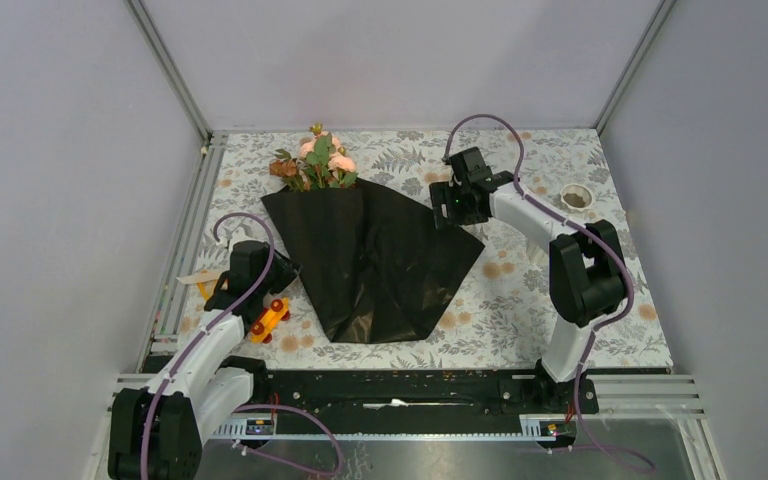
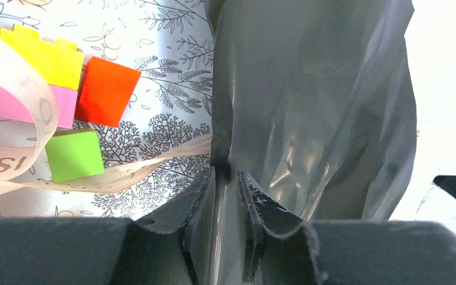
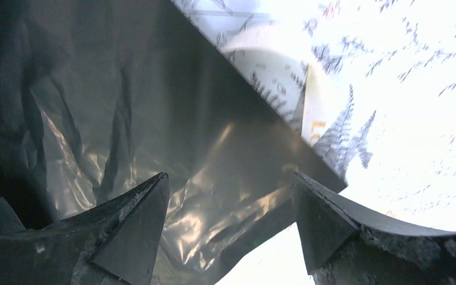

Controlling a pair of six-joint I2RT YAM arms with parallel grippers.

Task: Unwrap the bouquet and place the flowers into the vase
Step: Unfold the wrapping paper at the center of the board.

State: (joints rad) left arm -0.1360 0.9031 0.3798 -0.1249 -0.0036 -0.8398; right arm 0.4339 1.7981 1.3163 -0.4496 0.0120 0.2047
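Note:
A flap of black wrapping paper is over the stems while my left gripper is still slightly open at the flap's outer edge, so my left gripper should pull it back by the flap's inner edge (image 1: 359,282).
The bouquet lies only partly unwrapped: a flap of its glossy black wrapping paper (image 1: 370,260) still covers the stems. The flowers (image 1: 320,160), peach-pink roses with green leaves, lie at its far edge. My left gripper (image 1: 265,268) is at the sheet's left edge. In the left wrist view its jaws (image 2: 227,175) are slightly open at a fold of the paper (image 2: 309,101). My right gripper (image 1: 442,205) hovers at the paper's right corner. In the right wrist view it (image 3: 230,178) stands open, the paper (image 3: 124,107) below it and not gripped. The white vase stands at the far right.
A colourful toy car (image 1: 270,320) sits just beside my left gripper, with separate toy blocks (image 2: 104,89) close to the left fingers. The loose cream ribbon (image 2: 12,136) curls over them. Grey walls and metal rails enclose the flower-patterned table (image 1: 520,290).

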